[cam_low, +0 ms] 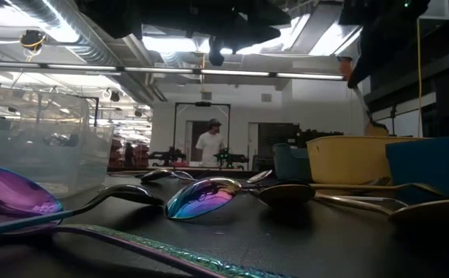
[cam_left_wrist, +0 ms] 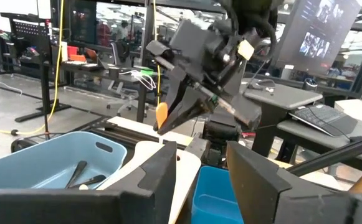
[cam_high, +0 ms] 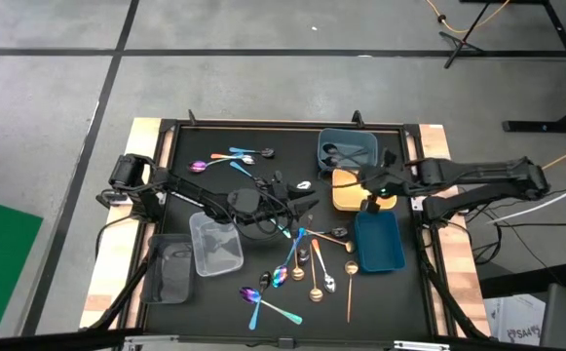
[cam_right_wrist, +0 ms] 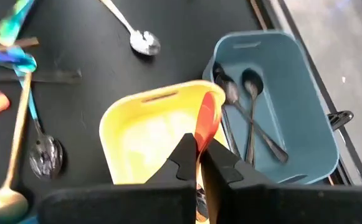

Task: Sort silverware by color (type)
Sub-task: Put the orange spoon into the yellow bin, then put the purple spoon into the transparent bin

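Observation:
Next, my right gripper lets go of the orange spoon on the bottom of the yellow tray (cam_high: pixel 364 196) (cam_right_wrist: pixel 169 149), beside the light-blue tray.
My right gripper (cam_right_wrist: pixel 197 163) is shut on a copper-orange spoon (cam_right_wrist: pixel 205 119) above the yellow tray (cam_right_wrist: pixel 144 134) at the table's right. Behind it stands a light-blue tray (cam_right_wrist: pixel 280 74) with dark spoons (cam_right_wrist: pixel 250 118) lying in it. My left gripper (cam_left_wrist: pixel 199 180) hangs open at mid-table (cam_high: pixel 305 201), level, facing the right gripper (cam_left_wrist: pixel 190 93), with nothing between its fingers. Loose silverware of several finishes lies on the black mat: a cluster (cam_high: pixel 304 255) near the middle, a few at the far left (cam_high: pixel 230 158), a few near the front (cam_high: pixel 268 304). My right gripper pinches the orange spoon's handle (cam_right_wrist: pixel 199 149) between its two fingers. The fingers slant down from the table's right side and the spoon hangs upright across them, its orange handle end (cam_left_wrist: pixel 161 116) sticking up past the fingertips. The spoon is lifted clear over the yellow tray.
A dark-blue tray (cam_high: pixel 380 244) sits in front of the yellow one. A clear tray and a dark grey tray stand at the near left. In the low view, purple (cam_low: pixel 15 199) and iridescent (cam_low: pixel 202 198) spoons lie close by. A person stands far back in the room.

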